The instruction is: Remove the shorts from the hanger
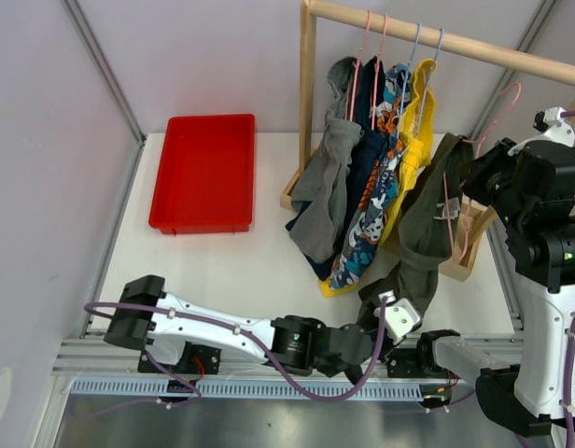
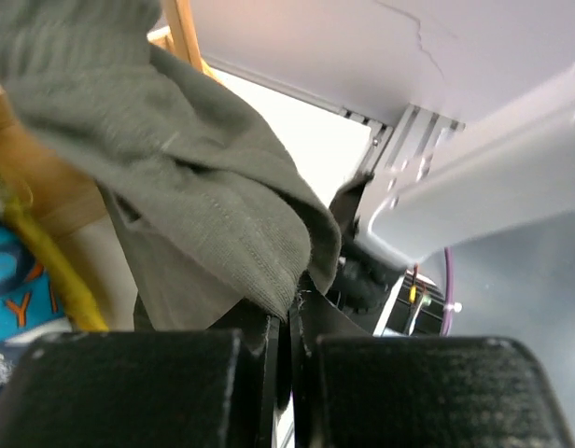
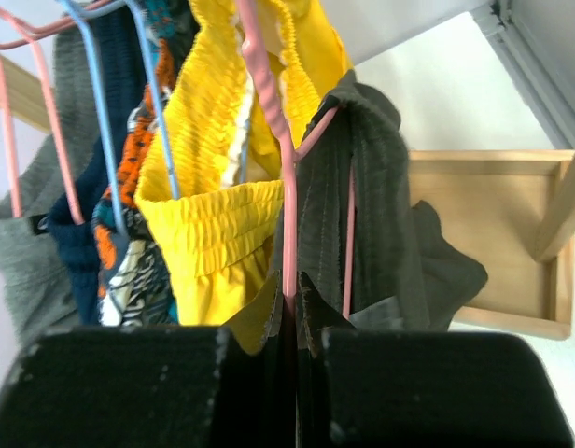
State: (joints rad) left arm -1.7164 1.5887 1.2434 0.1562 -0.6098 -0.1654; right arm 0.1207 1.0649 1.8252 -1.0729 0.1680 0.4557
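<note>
Next, my right gripper releases the pink hanger under the wooden rail's bare end [image 1: 523,130], past the yellow shorts.
The dark olive shorts [image 1: 427,219] hang on a pink hanger [image 1: 497,112] at the right end of the rack. The hanger's hook shows just under the wooden rail [image 1: 437,37]. My right gripper [image 1: 471,182] is shut on the pink hanger wire [image 3: 289,271], beside the olive waistband [image 3: 381,187]. My left gripper [image 1: 392,301] is shut on the bottom hem of the olive shorts [image 2: 203,187]. Grey [image 1: 329,177], navy [image 1: 367,149], cartoon-print [image 1: 371,224] and yellow shorts [image 1: 413,140] hang on other hangers to the left. The yellow pair [image 3: 222,224] is right next to the held hanger.
A red tray [image 1: 203,173] lies at the back left of the table. The rack's wooden base [image 1: 469,247] and left post [image 1: 308,84] stand behind the hanging clothes. The right arm's body is close to the rack's right end.
</note>
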